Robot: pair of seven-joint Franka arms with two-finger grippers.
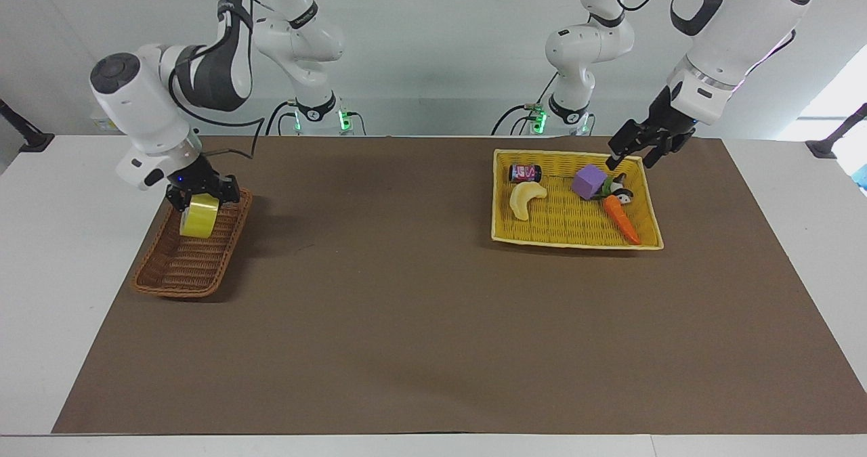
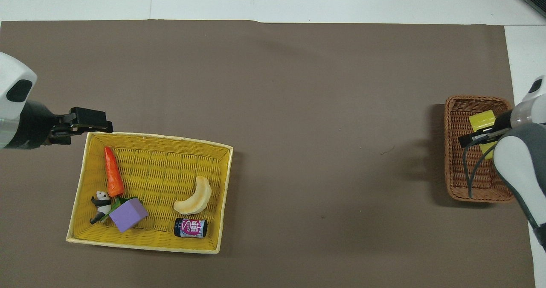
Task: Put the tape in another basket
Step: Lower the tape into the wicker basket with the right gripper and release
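My right gripper has the tape. I will let go of it in the brown wicker basket, midway (image 2: 471, 150) along the side that faces the yellow tray.
The tape (image 1: 198, 219), a yellow roll standing on edge, hangs in the air above the brown wicker basket (image 1: 179, 277), near the basket's middle. My right gripper (image 1: 202, 203) is shut on the roll from above. The roll does not touch the basket floor. From overhead, only part of the tape (image 2: 481, 119) shows under the right gripper (image 2: 480, 136), above the basket (image 2: 458, 181). My left gripper (image 1: 640, 154) is open and holds nothing, in the air over the yellow tray's corner at the left arm's end (image 2: 91, 126).
A yellow woven tray (image 1: 569, 230) at the left arm's end holds a banana toy (image 1: 525, 198), a purple block (image 1: 588, 181), a carrot (image 1: 622, 219), a small can (image 1: 525, 172) and a panda figure (image 2: 100, 199). Brown mat covers the table.
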